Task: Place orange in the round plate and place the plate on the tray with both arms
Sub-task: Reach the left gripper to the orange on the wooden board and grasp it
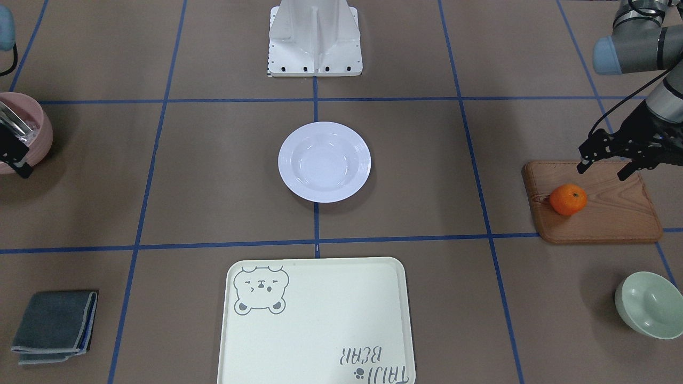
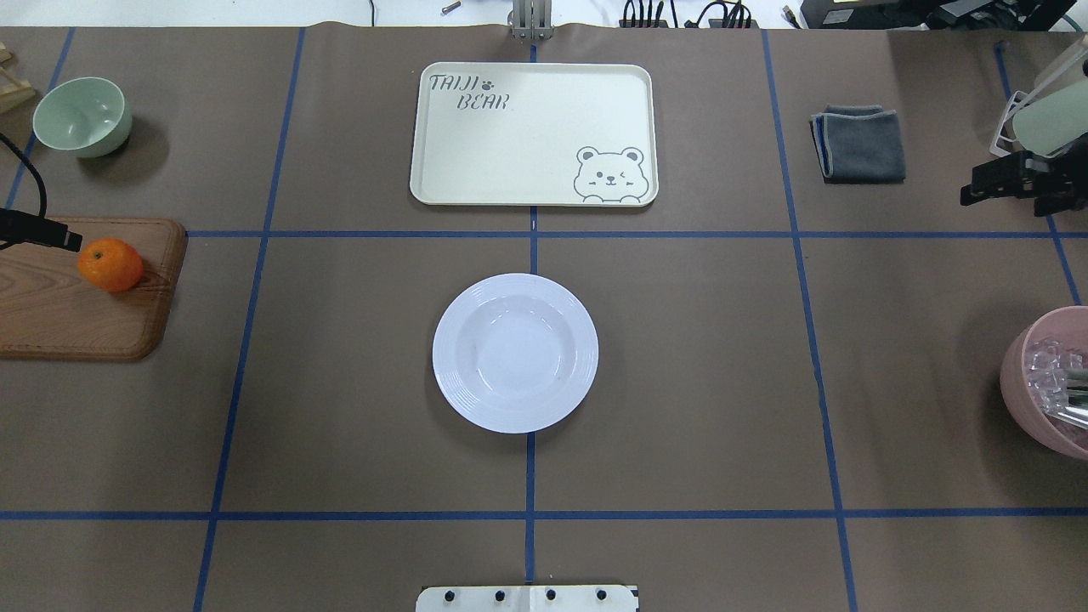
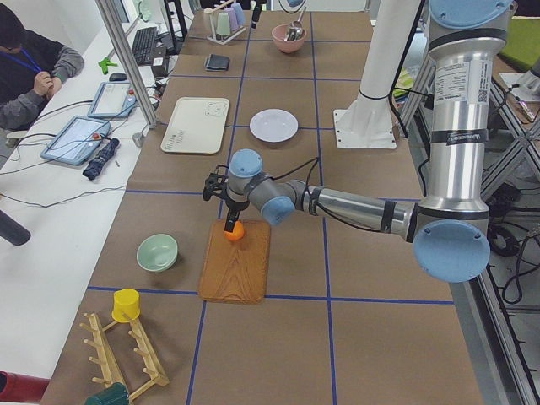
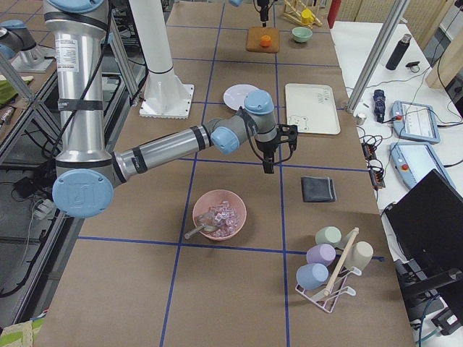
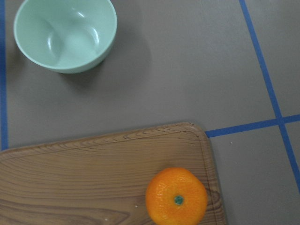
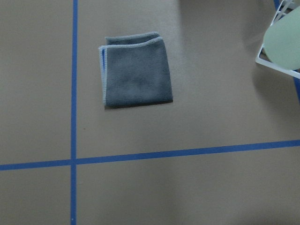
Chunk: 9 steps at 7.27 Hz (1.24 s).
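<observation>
The orange on the brown wooden board is next for my left gripper, which should go there and close around the orange's middle (image 1: 568, 199) (image 5: 176, 197).
The orange (image 1: 568, 199) lies on a brown wooden board (image 1: 613, 213) at the table's left end, and shows close up in the left wrist view (image 5: 176, 197). My left gripper (image 1: 603, 169) hovers over the board just behind the orange, open and empty. The white round plate (image 2: 515, 353) sits empty at the table's centre. Beyond it lies the cream tray (image 2: 510, 144) with a bear drawing, also empty. My right gripper (image 2: 973, 185) hangs open above the table at the far right, near a grey folded cloth (image 2: 858, 143).
A pale green bowl (image 2: 82, 115) stands beyond the wooden board. A pink bowl (image 2: 1050, 382) with clear pieces and a metal utensil sits at the right edge. A cup rack pokes in at the far right. The robot's white base (image 1: 315, 37) is behind the plate.
</observation>
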Motion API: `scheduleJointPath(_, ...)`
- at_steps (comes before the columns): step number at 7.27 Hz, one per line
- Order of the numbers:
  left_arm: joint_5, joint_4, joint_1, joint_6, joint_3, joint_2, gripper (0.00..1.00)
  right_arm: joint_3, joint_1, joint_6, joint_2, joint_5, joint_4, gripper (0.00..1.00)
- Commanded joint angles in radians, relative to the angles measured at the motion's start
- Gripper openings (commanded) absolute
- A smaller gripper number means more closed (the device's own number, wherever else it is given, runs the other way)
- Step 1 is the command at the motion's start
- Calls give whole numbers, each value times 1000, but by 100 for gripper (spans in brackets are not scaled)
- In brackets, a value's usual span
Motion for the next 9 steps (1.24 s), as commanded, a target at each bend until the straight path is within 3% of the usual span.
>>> scheduleJointPath(1, 96, -13, 84, -14, 26, 1, 99, 35, -73, 83, 6, -36, 4, 100)
scheduleJointPath(4, 116, -92, 127, -48, 115, -37, 99, 34, -78, 82, 8, -43, 4, 100)
scheduleJointPath(8, 143, -97, 133, -45, 221, -120, 98, 33, -81, 82, 8, -45, 4, 100)
scheduleJointPath(9, 148, -97, 146, -46, 224, -122, 87, 32, -81, 82, 8, -45, 4, 100)
